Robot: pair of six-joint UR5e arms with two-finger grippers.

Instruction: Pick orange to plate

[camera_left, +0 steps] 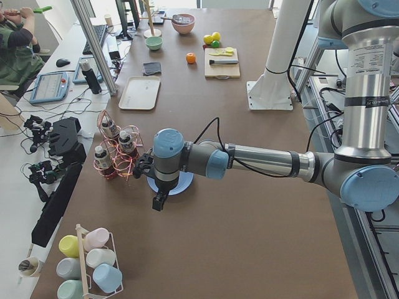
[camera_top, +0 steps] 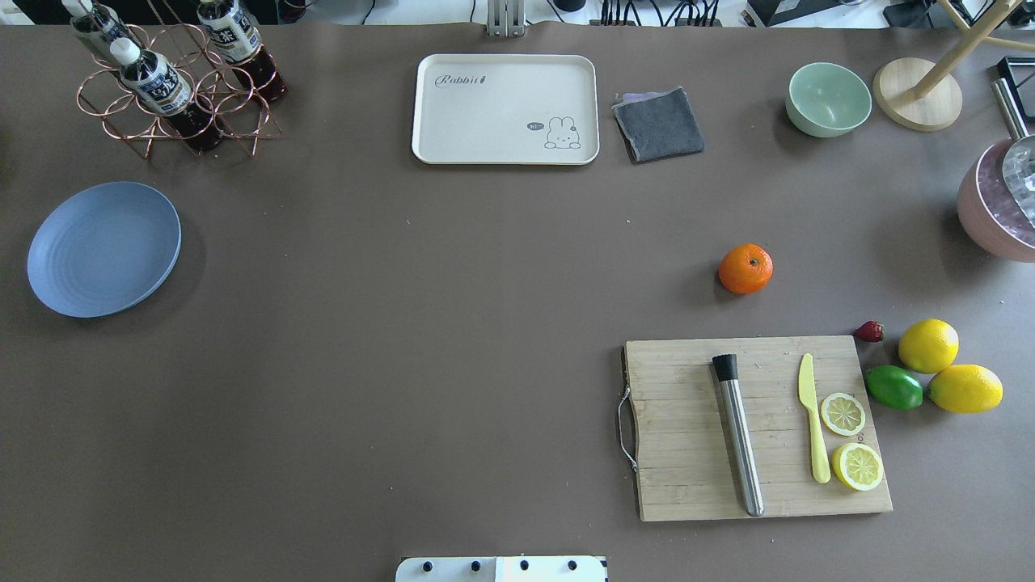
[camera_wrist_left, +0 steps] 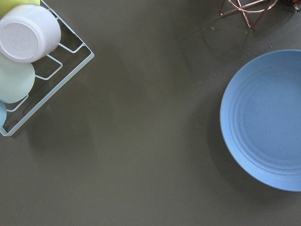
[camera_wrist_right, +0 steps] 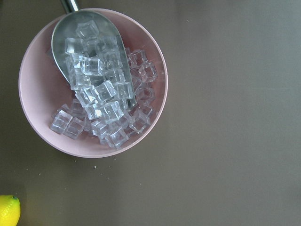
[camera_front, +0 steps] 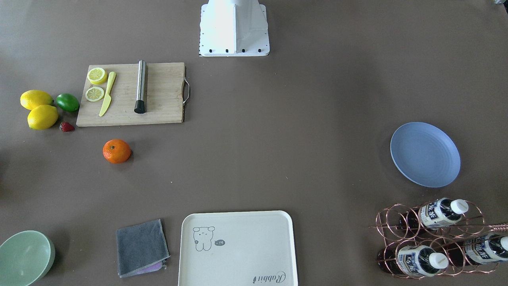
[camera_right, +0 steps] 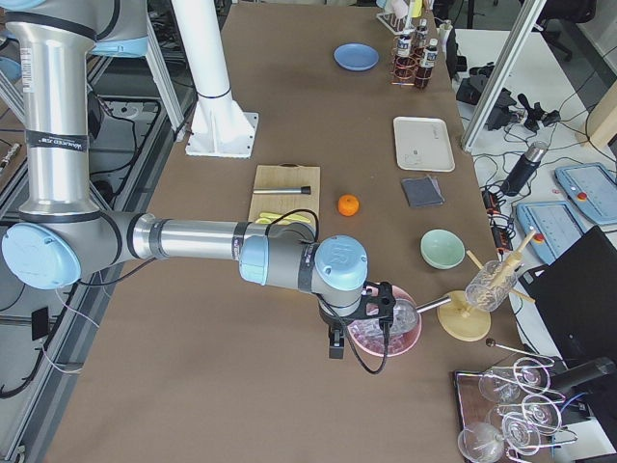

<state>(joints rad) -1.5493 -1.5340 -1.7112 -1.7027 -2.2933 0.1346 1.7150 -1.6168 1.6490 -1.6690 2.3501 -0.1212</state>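
Observation:
Next, the robot's left gripper will grasp the pale-blue plate by the plate's rim (camera_front: 457, 151) (camera_wrist_left: 223, 134), on the side farthest from the orange.
The orange (camera_top: 745, 268) sits alone on the brown table beyond the cutting board, also visible in the front view (camera_front: 116, 151) and small in both side views (camera_left: 191, 58) (camera_right: 348, 204). The empty pale-blue plate (camera_top: 103, 248) lies far across the table (camera_front: 425, 154) and fills the right of the left wrist view (camera_wrist_left: 268, 122). My left gripper (camera_left: 159, 202) hangs beside the plate's near edge (camera_left: 182, 186); I cannot tell its state. My right gripper (camera_right: 335, 345) hovers by a pink bowl, far from the orange; its state cannot be told either.
A wooden cutting board (camera_top: 760, 428) carries a steel muddler, yellow knife and lemon slices. Lemons (camera_top: 928, 345), a lime (camera_top: 893, 387) and a strawberry lie beside it. Cream tray (camera_top: 505, 109), grey cloth, mint bowl (camera_top: 828, 99), bottle rack (camera_top: 174, 81), pink bowl of ice (camera_wrist_right: 94, 80) and cup rack (camera_wrist_left: 33, 61) stand around.

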